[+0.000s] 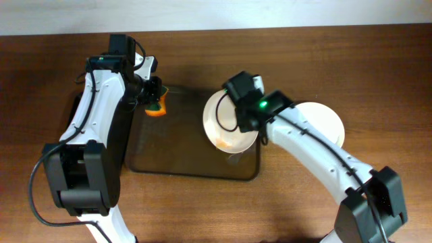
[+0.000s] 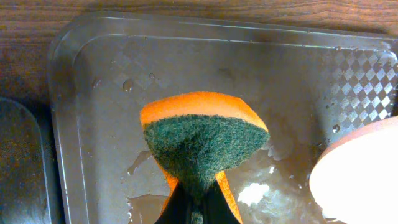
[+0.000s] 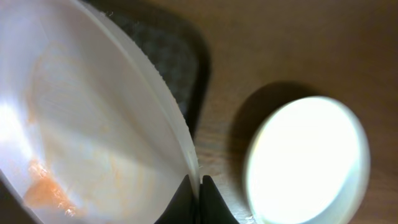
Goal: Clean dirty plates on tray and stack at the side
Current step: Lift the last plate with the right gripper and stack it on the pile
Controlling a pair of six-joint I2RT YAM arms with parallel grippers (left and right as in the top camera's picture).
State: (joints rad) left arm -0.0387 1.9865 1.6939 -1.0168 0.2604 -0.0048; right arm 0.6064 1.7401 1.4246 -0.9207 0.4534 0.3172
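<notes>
Next, I set the sauce-smeared white plate down from my right gripper on top of the clean white plate (image 1: 313,131) (image 3: 308,160) beside the smoky tray.
My right gripper (image 3: 199,190) is shut on the rim of a white plate (image 1: 224,121) smeared with orange sauce (image 3: 46,186) and holds it tilted above the right part of the smoky tray (image 1: 175,152). A clean white plate (image 1: 324,121) lies on the table right of the tray; it also shows in the right wrist view (image 3: 308,158). My left gripper (image 2: 198,208) is shut on an orange sponge with a green scouring pad (image 2: 202,140) above the tray's wet far left corner (image 2: 112,74). The held plate's edge (image 2: 360,174) shows at lower right there.
A narrow black tray (image 2: 18,162) lies left of the smoky tray, mostly under my left arm (image 1: 101,108). Water drops and puddles (image 2: 255,193) lie on the tray floor. Wooden table (image 1: 337,54) surrounds everything.
</notes>
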